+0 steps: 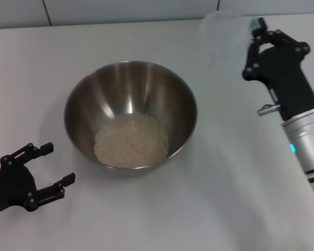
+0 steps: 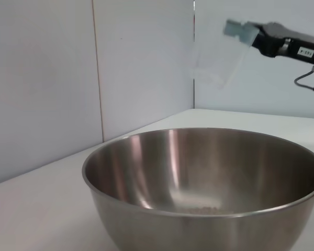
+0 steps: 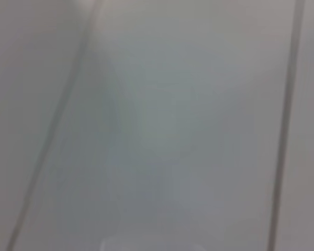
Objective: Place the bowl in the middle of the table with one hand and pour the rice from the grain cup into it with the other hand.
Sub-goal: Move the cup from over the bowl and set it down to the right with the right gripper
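I will set the clear grain cup, now raised beyond the bowl's rim, on the white table [image 1: 213,77] beside the steel bowl's rim, on my right gripper's side.
The steel bowl [image 1: 94,104] stands in the middle of the white table [image 1: 225,198] with a pile of rice [image 1: 131,140] in its bottom. My right gripper [image 1: 254,36] is raised at the far right, beyond the bowl's rim, shut on the clear grain cup [image 1: 225,31], which looks empty and tilted. The left wrist view shows the bowl [image 2: 199,172], a few grains of rice [image 2: 205,209], the cup [image 2: 217,57] and the right gripper [image 2: 243,32] high above it. My left gripper [image 1: 58,163] is open and empty, near the table's front left, apart from the bowl.
A wall with panel seams [image 2: 94,68] runs along the table's far edge. The right wrist view shows only a pale blur of the cup against wall panels [image 3: 293,104].
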